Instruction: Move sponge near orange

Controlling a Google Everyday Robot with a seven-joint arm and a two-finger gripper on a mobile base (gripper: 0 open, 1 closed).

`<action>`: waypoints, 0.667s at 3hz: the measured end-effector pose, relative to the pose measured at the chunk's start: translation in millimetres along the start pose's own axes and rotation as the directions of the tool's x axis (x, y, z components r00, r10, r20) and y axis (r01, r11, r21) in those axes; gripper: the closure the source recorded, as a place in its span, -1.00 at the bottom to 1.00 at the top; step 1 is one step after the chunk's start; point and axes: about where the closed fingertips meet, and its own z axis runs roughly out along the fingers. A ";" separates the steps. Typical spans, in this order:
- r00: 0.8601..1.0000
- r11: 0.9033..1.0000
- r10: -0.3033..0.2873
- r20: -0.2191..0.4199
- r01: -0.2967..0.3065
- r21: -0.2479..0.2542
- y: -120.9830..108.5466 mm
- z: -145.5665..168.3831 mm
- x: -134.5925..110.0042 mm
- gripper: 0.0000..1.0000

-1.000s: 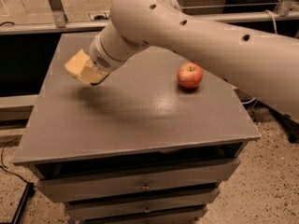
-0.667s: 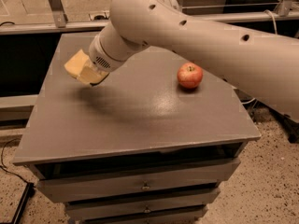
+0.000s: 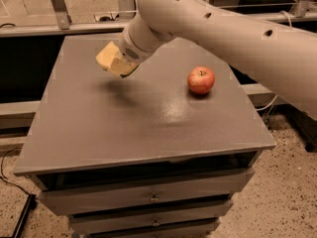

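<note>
My gripper will release the sponge on the back part of the grey table top point(image 3: 141, 52), just in front of the orange.
My gripper point(image 3: 115, 61) is the yellowish blocky end of the pale arm point(image 3: 208, 24). It hovers a little above the back-left part of the grey table top point(image 3: 124, 128) and casts a shadow beneath it. It is well left of a red apple point(image 3: 201, 80). The gripper holds a sponge, and no orange shows in this view; the arm covers part of the back of the table.
The red apple with a stem dimple sits at the right middle of the table. The table is a cabinet with drawers point(image 3: 153, 197) at the front. A metal rail point(image 3: 59, 29) runs behind it. A cable point(image 3: 10, 172) lies on the speckled floor at left.
The gripper has moved to the right and slightly toward the back of the table. The apple has not moved.
</note>
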 end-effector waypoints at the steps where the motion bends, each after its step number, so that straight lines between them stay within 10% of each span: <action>1: 0.999 0.999 0.008 -0.038 -0.006 0.054 -39.4 4.2 20.0 1.00; 2: 0.997 0.996 0.037 -0.061 -0.032 0.084 -71.2 17.0 41.0 1.00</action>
